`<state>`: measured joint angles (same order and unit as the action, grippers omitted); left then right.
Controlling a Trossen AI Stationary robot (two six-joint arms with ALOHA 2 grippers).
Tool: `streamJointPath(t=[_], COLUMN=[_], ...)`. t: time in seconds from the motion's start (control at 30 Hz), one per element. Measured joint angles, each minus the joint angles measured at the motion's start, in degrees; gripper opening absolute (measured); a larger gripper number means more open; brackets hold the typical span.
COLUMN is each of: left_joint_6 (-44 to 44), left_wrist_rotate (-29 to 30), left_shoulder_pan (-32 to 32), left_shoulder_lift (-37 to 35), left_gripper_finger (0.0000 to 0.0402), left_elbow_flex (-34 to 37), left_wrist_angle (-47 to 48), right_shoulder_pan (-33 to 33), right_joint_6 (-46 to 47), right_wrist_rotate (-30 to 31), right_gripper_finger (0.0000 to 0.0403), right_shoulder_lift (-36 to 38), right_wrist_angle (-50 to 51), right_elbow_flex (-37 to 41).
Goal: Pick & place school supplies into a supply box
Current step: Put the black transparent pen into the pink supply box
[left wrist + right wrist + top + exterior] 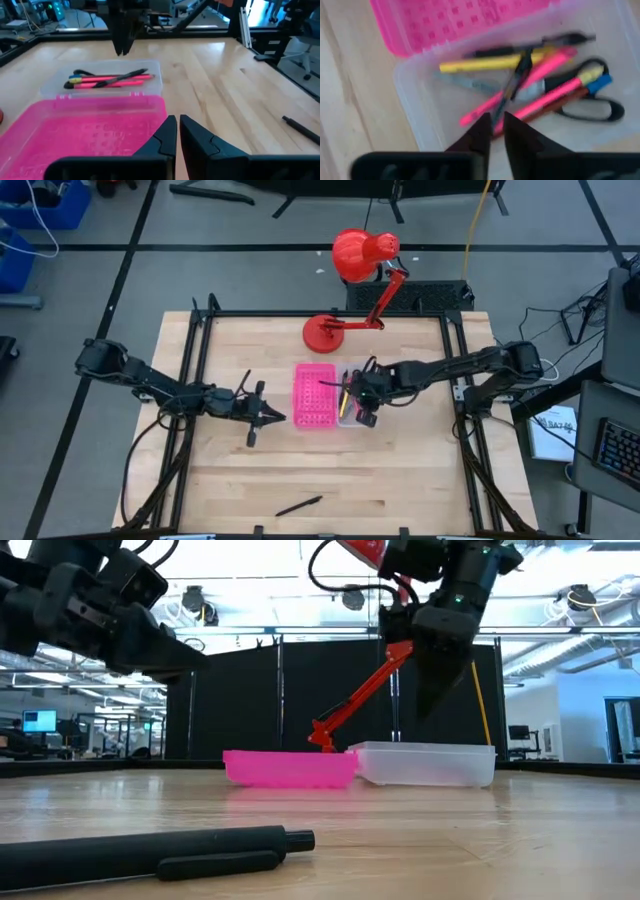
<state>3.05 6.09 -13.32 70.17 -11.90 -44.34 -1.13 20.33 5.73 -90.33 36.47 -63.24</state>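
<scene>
The thin black pen crosses the pink pens crookedly, so my right gripper should open, grip its body [507, 95] and line it up with them.
The supply box lies open mid-table: the hot-pink perforated half [314, 396] and, joined on its right, the clear tray [350, 418]. In the clear tray [415, 95] lie a yellow pen [485, 63], pink pens [540, 75], a blue-tipped pencil [597, 82], a thin black pen [517, 80] lying across them, and the black-handled scissors [600, 107]. My right gripper [362, 408] hovers shut above the clear tray [425, 762], fingers pointing down, touching nothing. My left gripper [268, 416] hangs shut just left of the pink half [90, 132]. Another black pen [298, 506] lies on the table near the near edge.
A red desk lamp stands with its base [325, 332] just beyond the box, and its head [362, 252] reaches past the far edge. Black frame rails [200, 340] run along the table's sides. Bare wood lies between the box and the loose black pen [150, 850].
</scene>
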Motion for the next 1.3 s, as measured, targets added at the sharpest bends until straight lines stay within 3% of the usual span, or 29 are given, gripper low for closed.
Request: streamJointPath(t=[0.27, 0.47, 0.77, 1.03, 1.3], left_joint_6=[-1.1, -1.8, -4.3, -4.2, -3.9], left_wrist_rotate=[0.0, -0.1, 0.0, 0.0, 0.0], left_shoulder_pan=[0.0, 0.0, 0.2, 0.2, 0.2], left_shoulder_lift=[0.0, 0.0, 0.0, 0.0, 0.0], left_gripper_finger=[0.0031, 0.0031, 0.0031, 0.0031, 0.0031], left_elbow_flex=[0.3, 0.3, 0.3, 0.3, 0.3], left_wrist_angle=[0.7, 0.7, -0.3, -0.5, -0.5], right_shoulder_pan=[-0.1, -0.4, -0.4, -0.3, -0.3], right_joint_6=[-1.6, -2.7, -1.8, 2.9, 7.8], right_wrist_rotate=[0.1, 5.6, 7.4, 5.6, 5.5], right_gripper_finger=[0.0154, 0.0172, 0.0136, 0.0026, 0.0034], right_shoulder_lift=[-5.3, -11.5, -13.7, -8.7, -5.3], right_wrist_angle=[-1.6, -0.9, -1.5, -1.7, -1.5], right_elbow_flex=[0.0, 0.1, 0.0, 0.2, 0.2])
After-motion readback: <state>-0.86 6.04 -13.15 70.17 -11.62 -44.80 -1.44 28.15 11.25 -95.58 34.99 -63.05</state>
